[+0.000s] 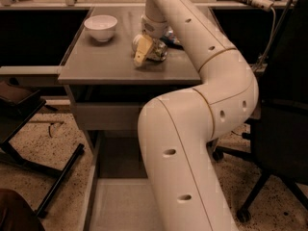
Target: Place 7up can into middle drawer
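Note:
Next, I close my gripper on the 7up can's body (147, 50), on the cabinet top in front of the bluish item.
The 7up can (157, 51) shows as a silvery shape on the grey cabinet top (106, 61), near its middle right and mostly hidden behind my gripper. My gripper (144, 49) is down at the can, on its left side and touching or nearly touching it. I cannot tell whether it grips the can. The middle drawer (90, 196) is pulled out at the bottom of the view. Its flat grey floor is bare where it shows, and my white arm (192, 143) covers its right part.
A white bowl (100, 27) stands at the back left of the cabinet top. A bluish item (172, 38) lies just behind the gripper. A black office chair (281, 129) stands on the right and a dark stand (29, 129) on the left.

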Motion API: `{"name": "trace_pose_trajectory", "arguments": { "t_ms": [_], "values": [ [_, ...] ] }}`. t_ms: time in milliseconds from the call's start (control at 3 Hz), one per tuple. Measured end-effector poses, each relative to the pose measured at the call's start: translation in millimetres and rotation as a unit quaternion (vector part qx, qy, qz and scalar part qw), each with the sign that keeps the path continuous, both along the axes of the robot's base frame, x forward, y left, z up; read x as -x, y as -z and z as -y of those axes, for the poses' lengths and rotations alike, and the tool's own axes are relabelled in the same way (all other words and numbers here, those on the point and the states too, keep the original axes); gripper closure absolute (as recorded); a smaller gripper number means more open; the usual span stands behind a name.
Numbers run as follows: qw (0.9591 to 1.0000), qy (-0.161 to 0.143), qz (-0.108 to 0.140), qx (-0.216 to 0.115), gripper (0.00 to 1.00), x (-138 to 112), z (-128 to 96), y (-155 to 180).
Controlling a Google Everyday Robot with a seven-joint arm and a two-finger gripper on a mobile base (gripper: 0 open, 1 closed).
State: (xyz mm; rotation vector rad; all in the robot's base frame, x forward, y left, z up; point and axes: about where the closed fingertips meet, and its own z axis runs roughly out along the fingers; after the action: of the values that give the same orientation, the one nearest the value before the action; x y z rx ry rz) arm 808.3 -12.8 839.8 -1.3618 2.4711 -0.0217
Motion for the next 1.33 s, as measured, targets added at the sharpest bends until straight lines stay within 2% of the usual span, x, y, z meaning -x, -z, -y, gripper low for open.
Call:
{"name": "trace_pose_trajectory", "arguments": {
  "t_ms": [333, 1000, 1333],
  "values": [
    [0.9999, 0.003, -0.005, 0.014, 0.0, -0.2, 5.4, 4.7],
    [0.9987, 0.033, -0.013, 0.038, 0.0, 0.9, 43.6, 10.4],
    [0.9986, 0.034, -0.013, 0.038, 0.17, 0.9, 44.6, 10.5]
  ]
}}
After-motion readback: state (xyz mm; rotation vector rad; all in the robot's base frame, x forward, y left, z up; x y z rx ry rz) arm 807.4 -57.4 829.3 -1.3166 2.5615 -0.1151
